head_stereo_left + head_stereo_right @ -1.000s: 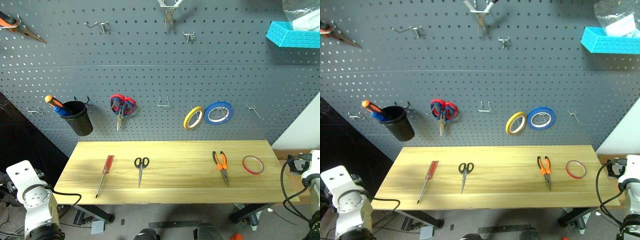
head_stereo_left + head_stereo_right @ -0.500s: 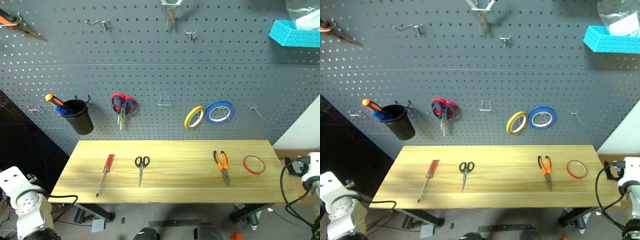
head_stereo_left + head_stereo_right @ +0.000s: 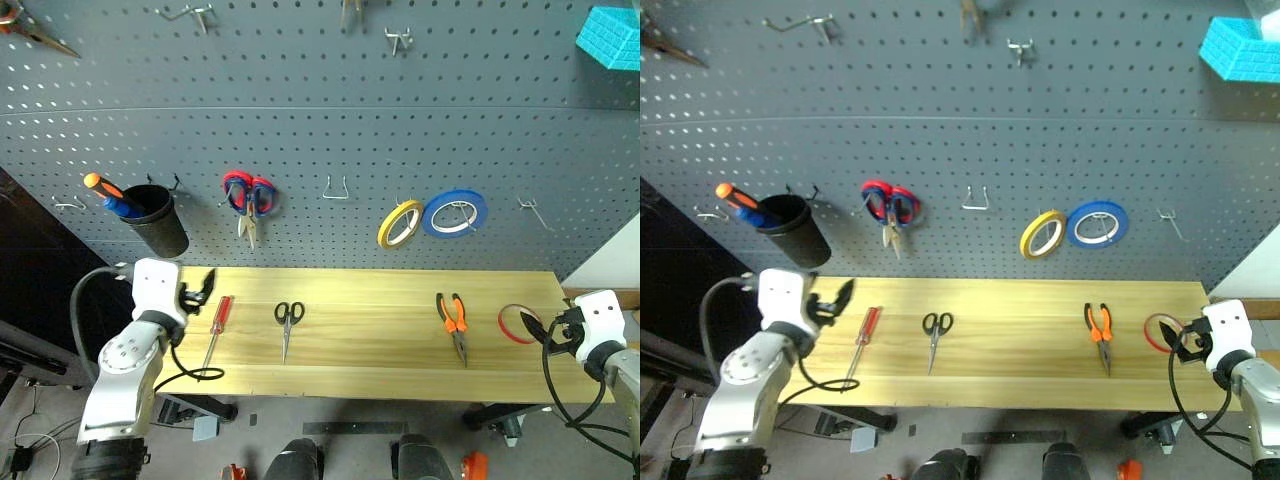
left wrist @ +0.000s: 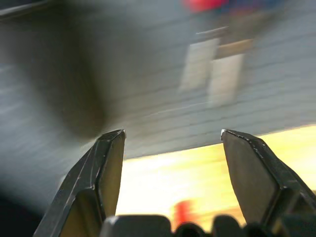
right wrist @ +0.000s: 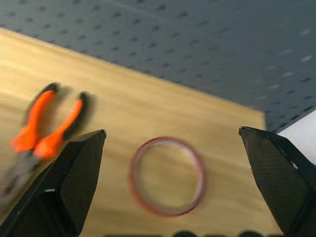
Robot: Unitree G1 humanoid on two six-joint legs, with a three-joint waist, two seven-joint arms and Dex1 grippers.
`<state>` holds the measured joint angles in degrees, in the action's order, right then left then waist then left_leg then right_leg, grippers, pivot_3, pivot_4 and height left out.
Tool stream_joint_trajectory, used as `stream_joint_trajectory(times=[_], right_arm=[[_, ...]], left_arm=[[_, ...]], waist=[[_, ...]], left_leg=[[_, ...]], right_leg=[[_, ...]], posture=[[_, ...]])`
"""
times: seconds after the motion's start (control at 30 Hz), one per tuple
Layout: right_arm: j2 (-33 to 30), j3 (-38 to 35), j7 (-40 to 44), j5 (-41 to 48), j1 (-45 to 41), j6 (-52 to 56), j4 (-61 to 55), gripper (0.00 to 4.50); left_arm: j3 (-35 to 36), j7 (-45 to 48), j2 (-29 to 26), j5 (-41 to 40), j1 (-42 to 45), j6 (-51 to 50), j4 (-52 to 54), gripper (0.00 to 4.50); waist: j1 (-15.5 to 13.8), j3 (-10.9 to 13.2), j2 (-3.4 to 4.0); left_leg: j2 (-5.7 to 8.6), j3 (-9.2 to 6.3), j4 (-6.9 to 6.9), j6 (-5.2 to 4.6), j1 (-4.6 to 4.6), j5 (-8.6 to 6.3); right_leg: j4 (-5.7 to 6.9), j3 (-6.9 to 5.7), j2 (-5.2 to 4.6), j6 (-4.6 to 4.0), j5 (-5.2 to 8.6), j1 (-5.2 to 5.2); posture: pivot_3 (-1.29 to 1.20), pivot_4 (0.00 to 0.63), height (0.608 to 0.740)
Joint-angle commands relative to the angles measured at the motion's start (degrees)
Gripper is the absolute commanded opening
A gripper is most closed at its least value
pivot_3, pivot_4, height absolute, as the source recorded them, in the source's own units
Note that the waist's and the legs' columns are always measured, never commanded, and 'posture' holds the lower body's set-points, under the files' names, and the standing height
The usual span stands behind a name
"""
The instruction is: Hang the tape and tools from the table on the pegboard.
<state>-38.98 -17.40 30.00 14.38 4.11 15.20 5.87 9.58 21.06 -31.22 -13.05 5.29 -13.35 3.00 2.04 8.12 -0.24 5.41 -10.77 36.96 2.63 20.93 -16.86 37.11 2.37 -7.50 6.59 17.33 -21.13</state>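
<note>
Next, I bring my right gripper over to the near side of the red tape (image 3: 513,339) (image 5: 136,195), toward the front edge of the table, and close it there.
The red tape (image 3: 515,323) lies flat at the right end of the light wood table (image 3: 370,345). Left of it lie the orange-and-black pliers (image 3: 452,318), the black scissors (image 3: 287,320) and the red-handled screwdriver (image 3: 214,325). Behind the table rises the dark grey pegboard (image 3: 330,110). My left gripper (image 3: 203,284) hovers open over the table's left end, just left of the screwdriver's handle, nothing between its fingers (image 4: 106,163). My right gripper (image 3: 541,329) stands open at the table's right edge, close beside the tape (image 5: 167,175), which lies ahead between its fingers (image 5: 79,173).
On the pegboard hang a black cup (image 3: 160,225) holding an orange-and-blue screwdriver, red-and-blue shears (image 3: 247,200), a yellow roll (image 3: 398,222) and a blue roll (image 3: 455,213). Bare hooks (image 3: 338,188) (image 3: 533,212) sit between them. A cyan bin (image 3: 610,35) is at the upper right. A black cable (image 3: 205,374) loops over the table's front left.
The camera tipped downward. My left arm swung up and right to the table's left end beside the screwdriver. My right gripper moved left, up to the tape. Both stayed open.
</note>
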Motion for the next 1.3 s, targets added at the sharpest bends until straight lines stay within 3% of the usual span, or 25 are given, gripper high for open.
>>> stream_joint_trajectory(times=[0.03, 0.2, 0.37, 0.63, 0.9, 1.0, 1.3], right_arm=[[-1.3, 0.5, -0.4, 0.8, 1.1, 8.7, -8.9, 4.5], [-2.4, 4.1, -1.0, -1.9, -1.3, 15.4, -11.7, 4.5], [-2.5, 8.5, -0.9, -4.9, -9.2, 17.8, -5.0, 4.5], [-3.2, 14.7, 2.6, -9.2, -21.0, 17.0, 10.3, 4.5], [-3.1, 20.3, 8.6, -13.2, -30.9, 11.1, 30.1, 4.5], [-2.8, 22.0, 10.6, -14.7, -33.3, 9.0, 34.7, 3.93], [-2.0, 25.2, 13.7, -18.5, -36.5, 4.8, 41.3, 0.67]], left_arm=[[-4.6, 9.4, -2.5, -2.0, 3.2, -2.4, 4.4, 3.3], [-13.5, 22.6, -4.9, -2.9, 9.1, -4.9, 6.0, 3.3], [-20.5, 33.1, -4.7, -3.2, 16.2, -4.9, 4.6, 3.3], [-23.6, 40.7, 0.1, -6.1, 23.4, -6.8, 2.7, 3.3], [-27.4, 46.4, 2.4, -5.3, 25.8, -5.8, 2.7, 3.3], [-28.6, 47.5, 2.4, -3.9, 26.4, -3.8, 2.2, 3.32], [-30.7, 49.4, 1.3, 1.3, 25.6, 3.1, 1.4, 3.32]], waist=[[0.5, 0.6, 0.01], [1.6, 2.7, -0.16], [2.7, 4.5, -0.31], [3.7, 5.6, -0.42], [4.3, 6.2, -0.55], [4.5, 6.2, -0.52], [4.6, 6.3, -0.53]], left_leg=[[-0.03, 0.1, 0.0, 0.0, 0.01, 0.0], [-0.08, 0.28, -0.02, -0.04, 0.04, -0.04], [-0.09, 0.44, 0.0, -0.09, 0.11, -0.07], [-0.11, 0.66, 0.19, 0.08, 1.04, 0.03], [-0.11, 0.83, 0.28, 0.08, 1.11, 0.03], [-0.12, 0.91, 0.34, 0.08, 1.11, 0.03], [-0.16, 1.04, 0.58, 0.08, 1.13, 0.03]], right_leg=[[-0.01, 0.02, 0.08, -0.04, -0.03, -0.02], [-0.03, 0.07, 0.11, -0.04, -0.03, -0.1], [0.01, 0.07, 0.24, -0.12, -0.11, -0.21], [0.11, 0.06, 0.22, -0.1, -0.14, -1.09], [0.12, 0.05, 0.22, -0.06, -0.18, -1.13], [0.15, 0.06, 0.23, -0.06, -0.21, -1.13], [0.23, 0.09, 0.23, -0.04, -0.22, -1.13]], posture=[[-0.12, 0.213, 0.74], [-0.16, 0.246, 0.74], [-0.18, 0.267, 0.74], [-0.18, 0.286, 0.74], [-0.18, 0.292, 0.74], [-0.18, 0.292, 0.74], [-0.18, 0.279, 0.74]])
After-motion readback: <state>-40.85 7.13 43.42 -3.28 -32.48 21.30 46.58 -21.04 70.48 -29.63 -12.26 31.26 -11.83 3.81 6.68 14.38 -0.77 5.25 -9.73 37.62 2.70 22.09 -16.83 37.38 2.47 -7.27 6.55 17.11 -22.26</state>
